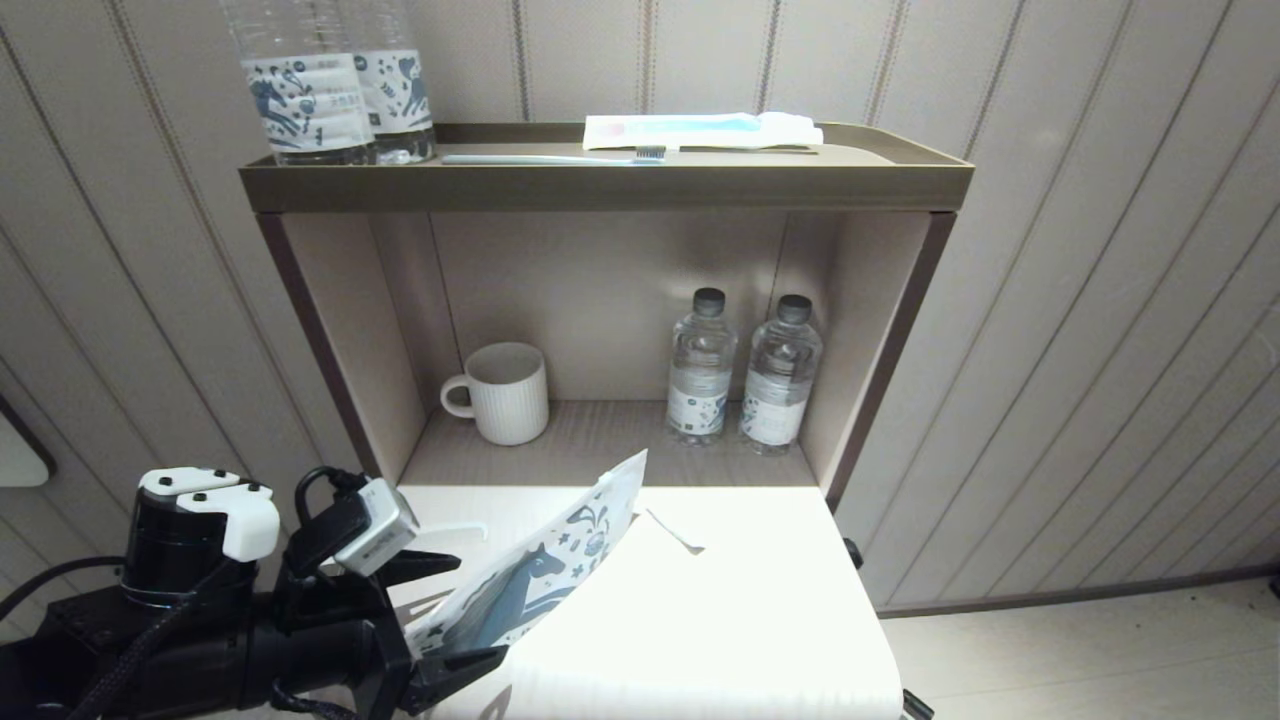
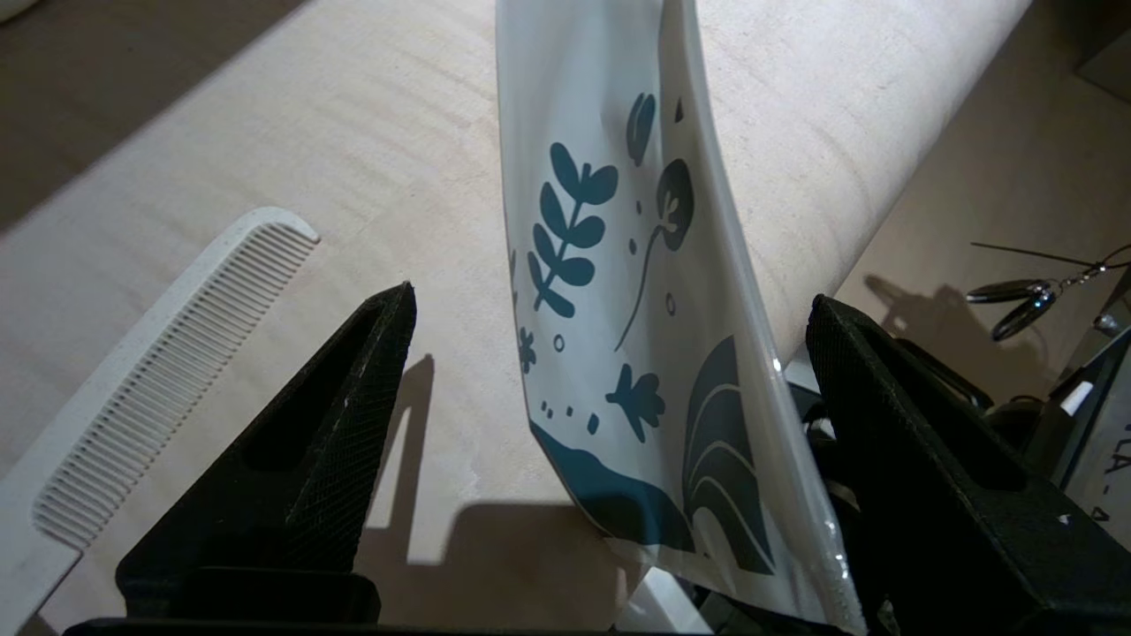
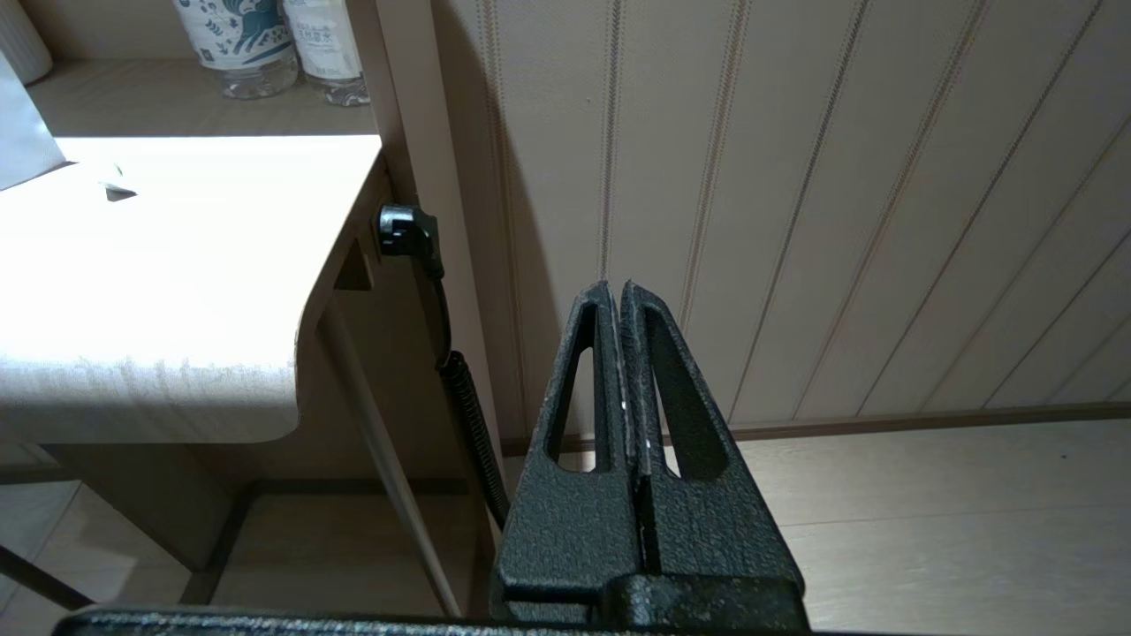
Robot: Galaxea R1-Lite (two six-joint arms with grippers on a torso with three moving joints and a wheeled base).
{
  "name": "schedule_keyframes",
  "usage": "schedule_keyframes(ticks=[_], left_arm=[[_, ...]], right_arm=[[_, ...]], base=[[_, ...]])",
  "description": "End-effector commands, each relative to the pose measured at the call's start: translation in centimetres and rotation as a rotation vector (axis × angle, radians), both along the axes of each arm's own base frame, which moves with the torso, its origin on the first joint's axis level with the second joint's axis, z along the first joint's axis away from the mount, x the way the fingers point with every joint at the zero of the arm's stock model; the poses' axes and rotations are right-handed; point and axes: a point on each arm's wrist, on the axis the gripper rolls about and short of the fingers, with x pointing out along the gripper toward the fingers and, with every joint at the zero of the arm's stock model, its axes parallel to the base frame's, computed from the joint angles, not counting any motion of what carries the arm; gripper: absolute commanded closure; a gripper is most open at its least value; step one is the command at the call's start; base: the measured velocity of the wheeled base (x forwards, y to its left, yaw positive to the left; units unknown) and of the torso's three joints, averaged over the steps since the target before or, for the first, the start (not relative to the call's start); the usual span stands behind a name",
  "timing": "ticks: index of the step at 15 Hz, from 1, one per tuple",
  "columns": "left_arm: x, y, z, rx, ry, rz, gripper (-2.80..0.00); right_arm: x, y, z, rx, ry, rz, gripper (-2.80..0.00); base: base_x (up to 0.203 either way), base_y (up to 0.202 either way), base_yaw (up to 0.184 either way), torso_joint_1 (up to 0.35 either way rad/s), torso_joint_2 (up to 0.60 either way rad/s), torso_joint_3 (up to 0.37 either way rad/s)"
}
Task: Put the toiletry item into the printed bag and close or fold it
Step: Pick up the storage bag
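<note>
Next, my left gripper pinches the bag's near end (image 1: 453,626) and swings the bag across to my right gripper, because the printed bag's far end slants toward the shelf.
The printed bag (image 1: 540,580), white with a dark blue horse, stands tilted on edge over the bright tabletop (image 1: 750,620) at the front left. My left gripper (image 1: 480,610) is open around its lower end. In the left wrist view the bag (image 2: 636,291) hangs between the wide-apart fingers (image 2: 353,424) and leans against one of them. The toiletry item, a white comb (image 2: 159,389), lies flat on the table just outside the other finger. My right gripper (image 3: 616,287) is shut on nothing, off the table's right side above the floor.
Behind the table stands an open shelf with a ribbed white mug (image 1: 505,392) and two small water bottles (image 1: 740,370). Its top tray (image 1: 600,185) carries two large bottles (image 1: 330,80), a pale blue toothbrush (image 1: 550,158) and a white packet (image 1: 700,130). A small white scrap (image 1: 675,530) lies mid-table.
</note>
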Motion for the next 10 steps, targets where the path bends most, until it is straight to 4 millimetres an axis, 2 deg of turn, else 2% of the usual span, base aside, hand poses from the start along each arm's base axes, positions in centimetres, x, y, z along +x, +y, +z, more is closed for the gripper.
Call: schedule_keyframes(ticks=[1,3,4,10], left_arm=[[-0.05,-0.20,-0.06,0.001,0.000,-0.010,-2.80],[-0.15,-0.16,-0.17,0.004,0.004,-0.009,-2.80],[-0.15,-0.16,-0.17,0.003,0.003,-0.009,0.00],[-0.10,-0.19,-0.11,-0.001,0.005,-0.011,0.00]], right_arm=[[0.00,0.00,0.01,0.000,-0.001,-0.001,0.00],[0.00,0.00,0.01,0.000,-0.001,-0.001,0.00],[0.00,0.00,0.01,0.000,-0.001,-0.001,0.00],[0.00,0.00,0.01,0.000,-0.001,0.002,0.00]], base=[[0.000,0.000,0.000,0.000,0.00,0.000],[0.000,0.000,0.000,0.000,0.00,0.000],[0.000,0.000,0.000,0.000,0.00,0.000],[0.000,0.000,0.000,0.000,0.00,0.000]])
